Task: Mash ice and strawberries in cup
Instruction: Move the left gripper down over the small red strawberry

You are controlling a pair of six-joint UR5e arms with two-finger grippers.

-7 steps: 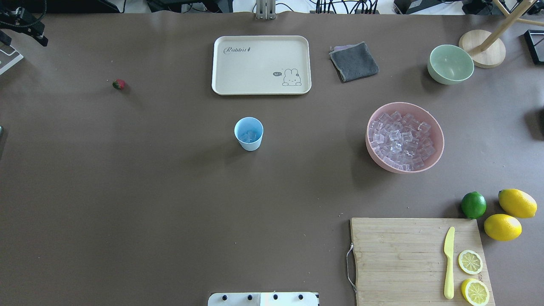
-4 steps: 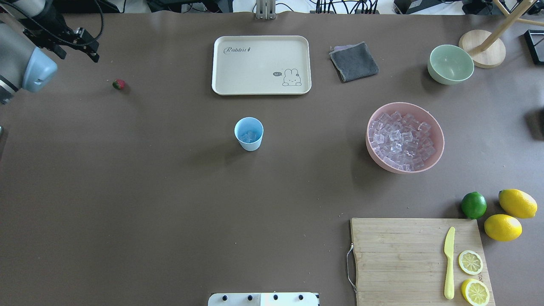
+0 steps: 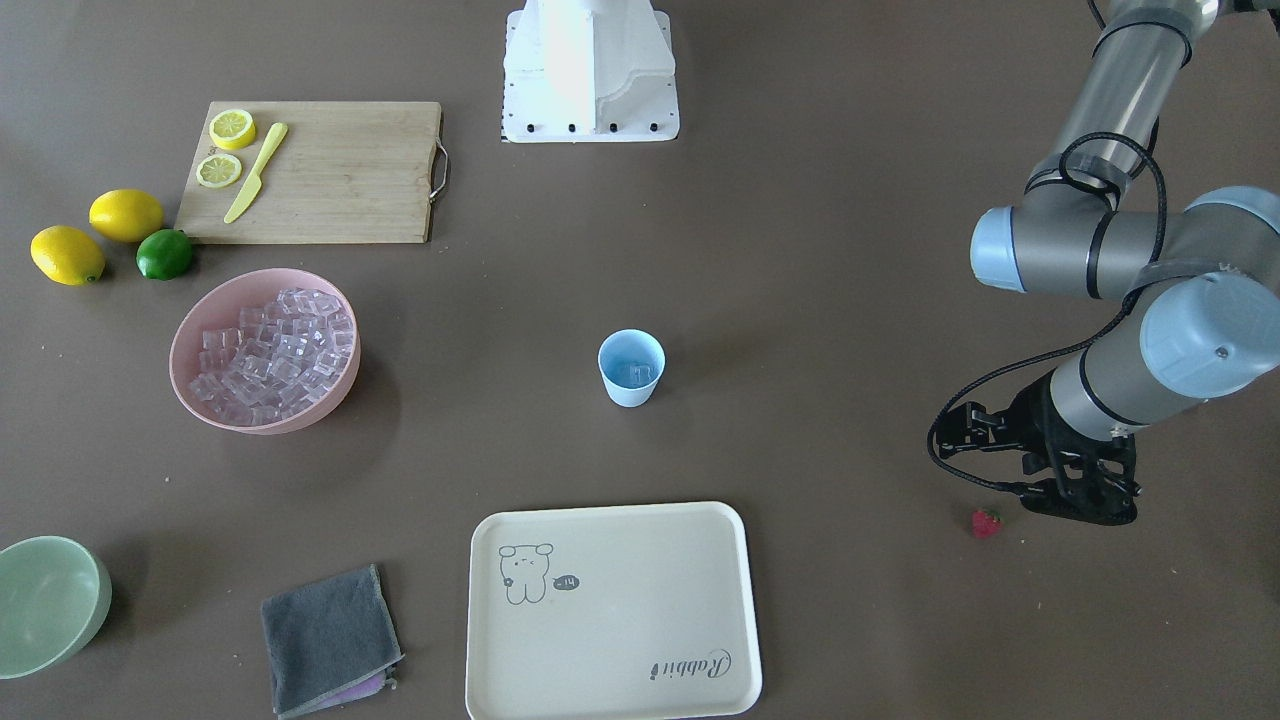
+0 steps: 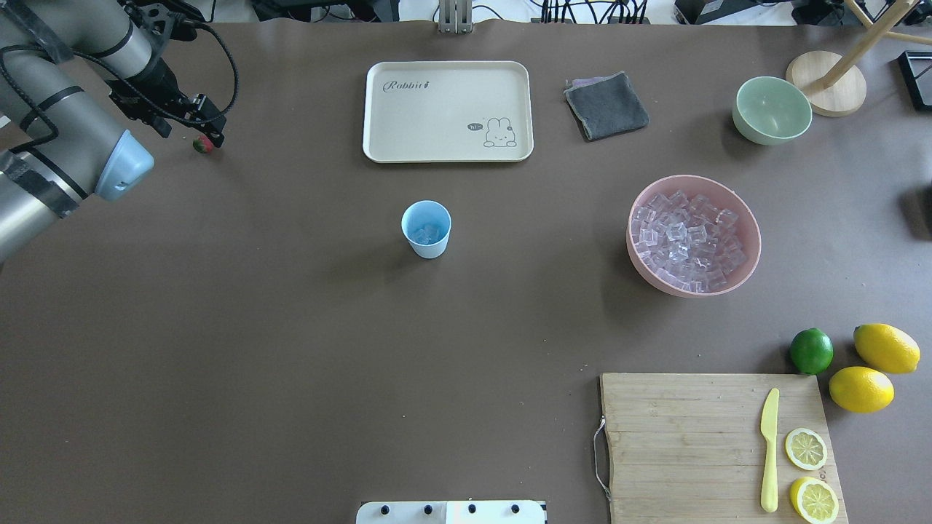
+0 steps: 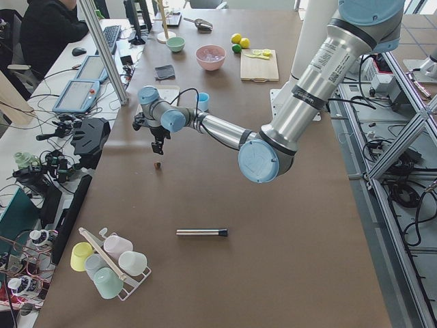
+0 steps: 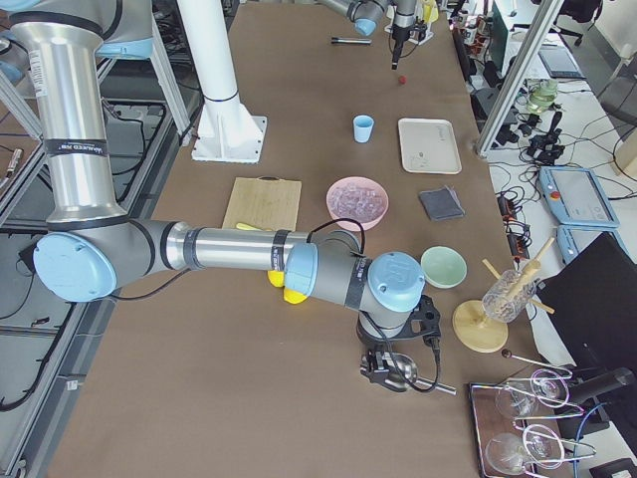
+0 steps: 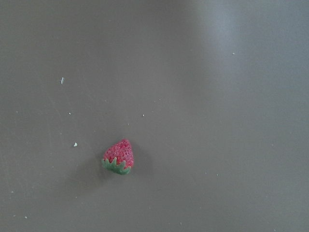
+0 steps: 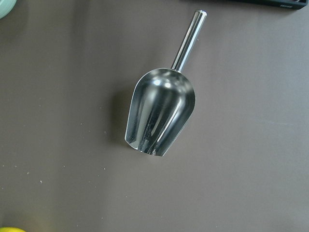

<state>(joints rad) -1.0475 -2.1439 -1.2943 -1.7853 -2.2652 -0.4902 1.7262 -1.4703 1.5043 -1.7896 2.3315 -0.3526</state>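
My left gripper is to go down to the strawberry next and close around the berry's red body [image 3: 985,523] [image 7: 120,152], ahead of its green leaves.
The light-blue cup [image 4: 426,246] stands mid-table with a few ice cubes [image 4: 427,233] inside; it also shows in the front view [image 3: 631,385]. More ice [image 4: 688,236] fills the pink bowl [image 4: 644,271]. The strawberry [image 4: 203,144] lies alone at the far left and shows in the left wrist view [image 7: 119,156] and the front view [image 3: 986,522]. My left gripper [image 4: 191,135] hangs open just above and beside the berry, holding nothing. My right gripper [image 6: 398,370] hovers over a metal scoop [image 8: 161,113]; I cannot tell whether it is open or shut.
A cream tray [image 4: 448,149] lies behind the cup, with a grey cloth [image 4: 606,105] and a pale green bowl [image 4: 772,109] to its right. A cutting board [image 4: 684,444] carries a knife and lemon halves, next to a lime [image 4: 811,351] and two lemons. A metal rod [image 5: 201,232] lies at the table's left end.
My left arm has swung in from the left edge, and its open gripper has come down over the strawberry. Nothing else has moved.
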